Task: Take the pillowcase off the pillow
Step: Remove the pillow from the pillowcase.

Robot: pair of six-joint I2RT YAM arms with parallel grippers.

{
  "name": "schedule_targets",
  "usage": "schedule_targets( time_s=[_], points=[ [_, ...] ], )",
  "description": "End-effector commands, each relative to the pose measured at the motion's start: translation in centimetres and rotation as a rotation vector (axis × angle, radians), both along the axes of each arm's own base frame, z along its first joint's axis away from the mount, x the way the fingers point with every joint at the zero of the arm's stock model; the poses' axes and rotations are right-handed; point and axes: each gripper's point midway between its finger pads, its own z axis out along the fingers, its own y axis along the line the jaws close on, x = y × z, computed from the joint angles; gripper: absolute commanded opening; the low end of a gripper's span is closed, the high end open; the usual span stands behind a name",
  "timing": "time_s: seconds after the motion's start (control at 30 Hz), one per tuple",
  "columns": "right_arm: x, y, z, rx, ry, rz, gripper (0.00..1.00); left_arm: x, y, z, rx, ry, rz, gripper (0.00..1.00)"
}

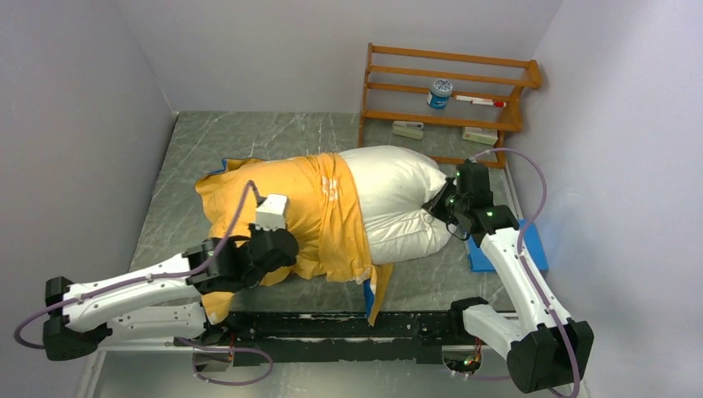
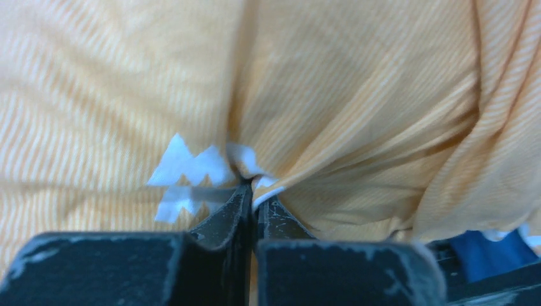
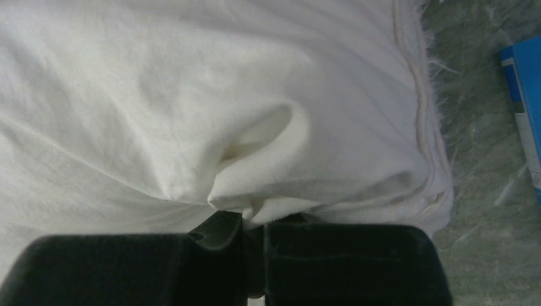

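The robot's right gripper will release the end of the white pillow on the table (image 1: 461, 204) beside the flat blue pad.
The pillowcase (image 1: 282, 203) lies yellow-orange side up over the left half of the pillow (image 1: 398, 199); a blue edge shows at its front. The white pillow sticks out of it to the right. My left gripper (image 1: 273, 240) is shut on a fold of the pillowcase, seen as striped orange cloth (image 2: 357, 102) with white lettering in the left wrist view, pinched at the fingertips (image 2: 254, 194). My right gripper (image 1: 443, 211) is shut on a fold of the pillow's white fabric (image 3: 255, 153) near its right end, pinched at the fingertips (image 3: 252, 220).
A flat blue pad (image 1: 510, 249) lies on the table right of the pillow, under my right arm; it also shows in the right wrist view (image 3: 526, 95). A wooden shelf (image 1: 452, 91) with a jar, a marker and small boxes stands at the back right. Walls close in on both sides.
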Motion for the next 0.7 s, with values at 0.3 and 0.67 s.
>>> schedule_targets(
  time_s=[0.3,0.67],
  points=[
    [1.5,-4.3,-1.0,0.034,0.005,-0.101,0.0,-1.5,10.0,6.4,-0.161,-0.071,0.276,0.05],
    [0.1,-1.5,-0.1,0.149,-0.024,0.025,0.02,-2.8,-5.3,9.2,-0.359,-0.006,-0.308,0.55]
  ],
)
